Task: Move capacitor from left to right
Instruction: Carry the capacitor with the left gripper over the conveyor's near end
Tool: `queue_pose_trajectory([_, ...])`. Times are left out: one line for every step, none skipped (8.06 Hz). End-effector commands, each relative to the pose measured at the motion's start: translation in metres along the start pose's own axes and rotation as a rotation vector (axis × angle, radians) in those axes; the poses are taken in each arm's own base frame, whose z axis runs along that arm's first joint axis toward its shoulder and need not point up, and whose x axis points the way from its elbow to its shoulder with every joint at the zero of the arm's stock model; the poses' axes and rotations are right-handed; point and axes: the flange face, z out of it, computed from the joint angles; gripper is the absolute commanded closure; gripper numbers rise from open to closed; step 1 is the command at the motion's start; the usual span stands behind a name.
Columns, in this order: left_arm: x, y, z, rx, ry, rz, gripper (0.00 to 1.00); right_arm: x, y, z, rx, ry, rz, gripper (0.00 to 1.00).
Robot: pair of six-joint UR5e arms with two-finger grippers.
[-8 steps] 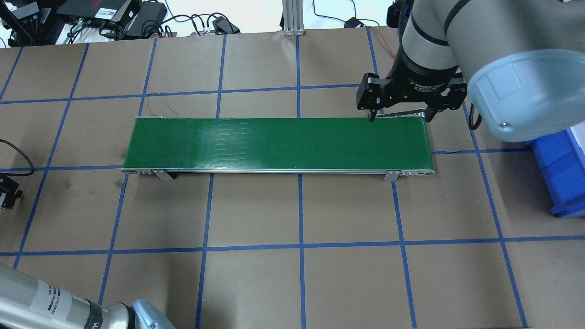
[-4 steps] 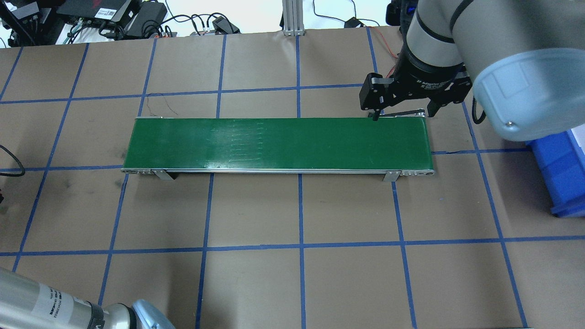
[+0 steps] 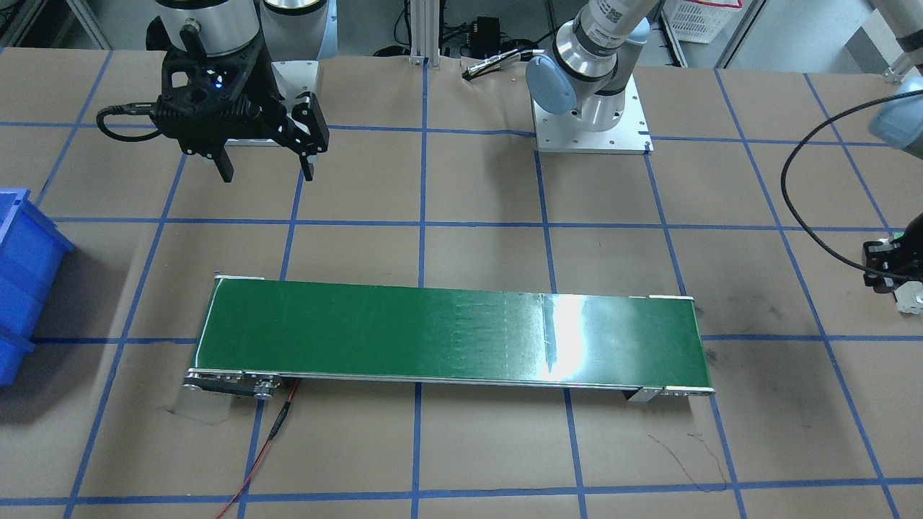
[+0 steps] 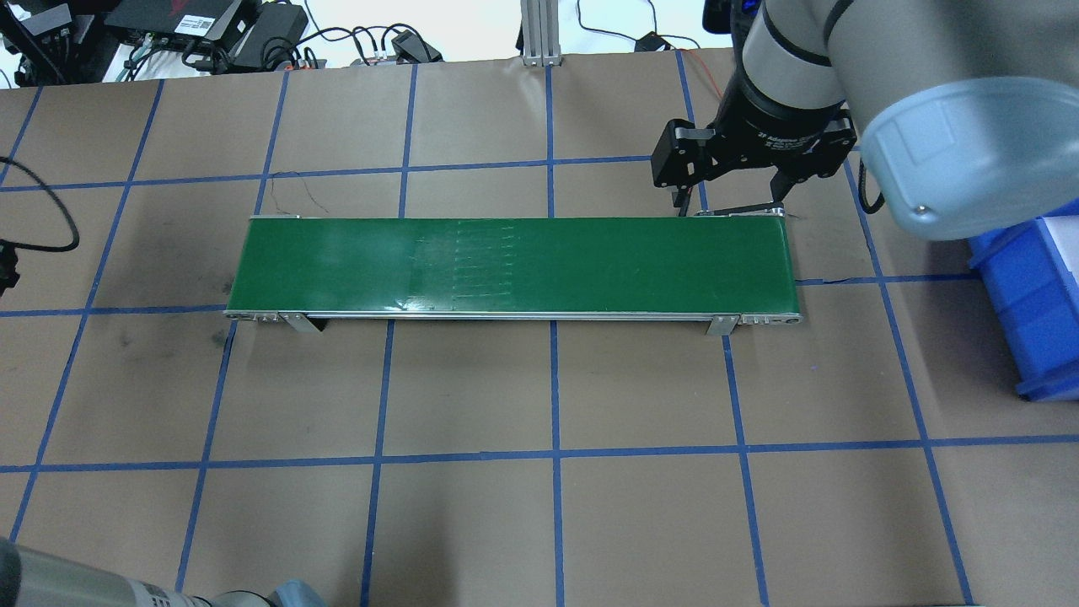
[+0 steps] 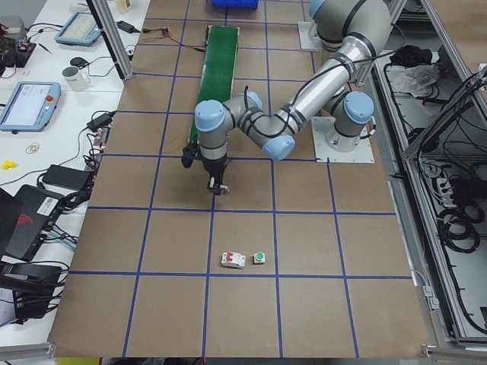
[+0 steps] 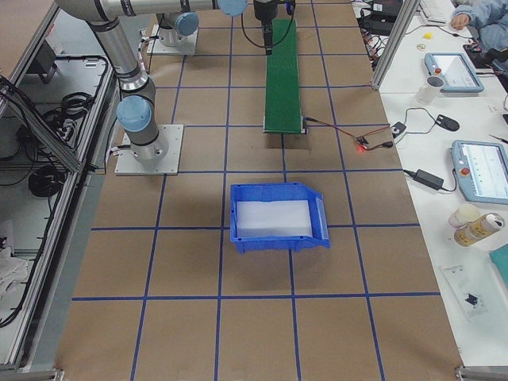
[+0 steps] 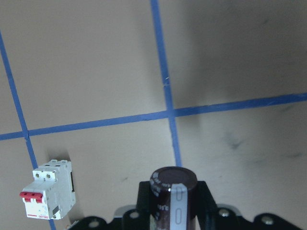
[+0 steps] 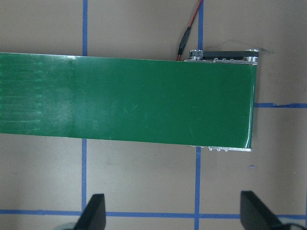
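My left gripper should set the capacitor down on the green conveyor belt's near corner (image 3: 685, 371), the one farthest from the blue bin.
The capacitor (image 7: 173, 184), a stubby dark cylinder with a pale stripe, sits between the fingers of my left gripper (image 5: 217, 182), which is shut on it and holds it above the brown table, beyond the belt's left end. The left gripper also shows at the right edge of the front view (image 3: 896, 275). My right gripper (image 4: 729, 196) is open and empty, hovering just past the far edge of the green conveyor belt (image 4: 506, 265) at its right end. In the right wrist view its two fingertips (image 8: 95, 211) are over bare table, below the belt (image 8: 144, 100).
A white-grey breaker with red switches (image 7: 48, 190) lies on the table near the left gripper, next to a small white part with a green cap (image 5: 259, 257). A blue bin (image 4: 1037, 295) stands right of the belt. A red wire (image 3: 277, 425) leaves the belt's right end.
My right gripper has drawn back a little from the belt's far edge, still open. The left arm has shifted at the left edge of the overhead view, its cable moving toward the far side.
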Motion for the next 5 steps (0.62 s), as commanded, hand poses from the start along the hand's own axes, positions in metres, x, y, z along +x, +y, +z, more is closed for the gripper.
queue_pose_trajectory([0.117,-0.054,-0.071,0.099,0.009,-0.066,1.00,-0.001,-0.026,0.029,0.008,0.005,-0.015,0.00])
queue_pose_trajectory([0.149,-0.071,-0.072,0.123,0.057,-0.134,1.00,-0.003,-0.032,0.038,0.006,-0.002,-0.014,0.00])
queue_pose_trajectory([0.170,-0.080,-0.072,0.135,0.098,-0.172,1.00,-0.002,-0.038,0.051,-0.016,0.008,-0.024,0.00])
queue_pose_trajectory([0.187,-0.084,-0.063,0.111,0.145,-0.155,1.00,-0.002,-0.044,0.078,-0.054,0.018,-0.034,0.00])
queue_pose_trajectory([0.201,-0.093,-0.048,0.080,0.183,-0.152,1.00,-0.003,-0.052,0.107,-0.102,0.024,-0.034,0.00])
